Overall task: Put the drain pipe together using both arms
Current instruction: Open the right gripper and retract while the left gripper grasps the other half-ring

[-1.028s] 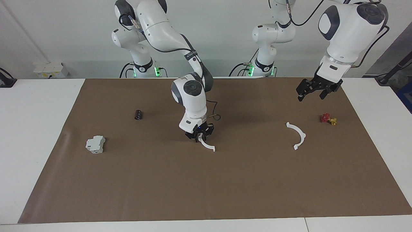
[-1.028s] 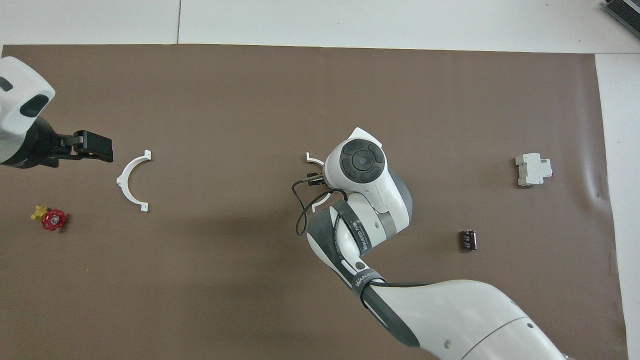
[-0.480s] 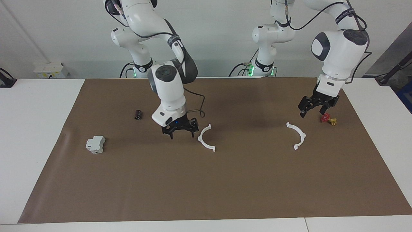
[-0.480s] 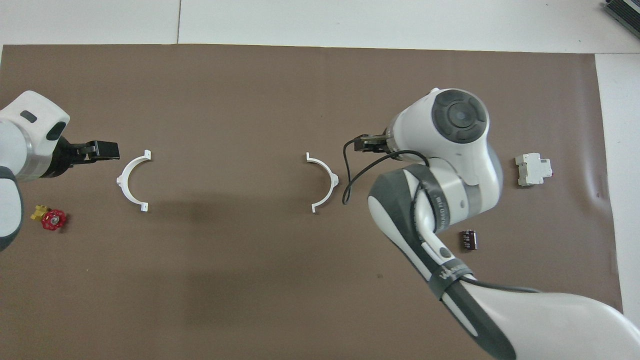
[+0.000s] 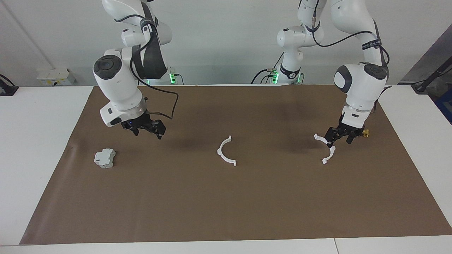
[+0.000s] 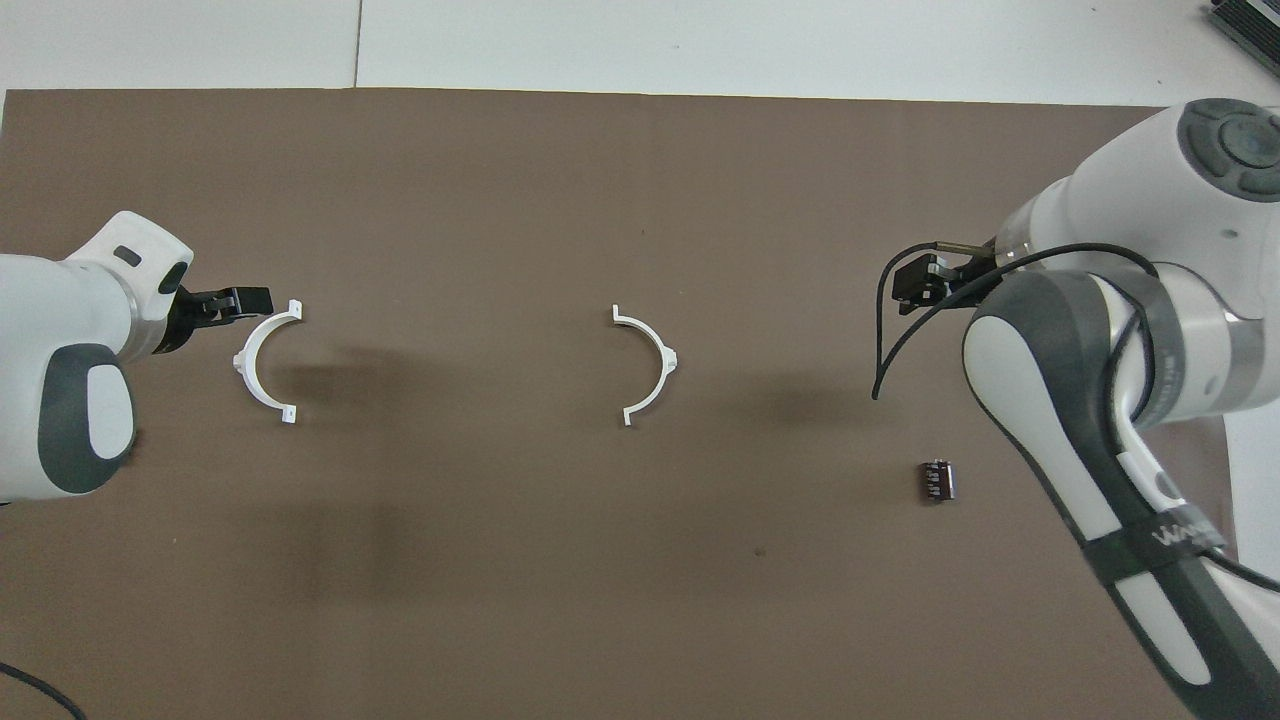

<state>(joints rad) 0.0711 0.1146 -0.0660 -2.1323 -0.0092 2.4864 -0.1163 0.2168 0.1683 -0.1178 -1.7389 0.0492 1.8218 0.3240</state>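
The white half ring farther from the small dark cylinder has the curve's middle bump [image 6: 244, 359] on it. I move my left gripper there next and close it on that bump.
The drain pipe lies as two separate white half rings on the brown mat. One half ring [image 5: 219, 152] is at the mat's middle and also shows in the overhead view [image 6: 665, 358]. The other half ring [image 5: 331, 156] [image 6: 245, 365] lies toward the left arm's end. My left gripper [image 5: 340, 138] is open and still raised, above that half ring's end farther from the robots [image 6: 240, 299]; it does not touch it yet. My right gripper [image 5: 147, 129] is open, empty and raised over the mat toward the right arm's end [image 6: 922, 284].
A grey-white boxy block [image 5: 105, 157] sits toward the right arm's end. A small dark cylinder [image 6: 937, 479] lies nearer to the robots there. A yellow bit of the small valve [image 5: 366, 132] shows by the left gripper. The brown mat [image 5: 247, 204] covers the table.
My right gripper let go of the middle half ring, rose and swung toward the right arm's end. My left gripper came down to the other half ring.
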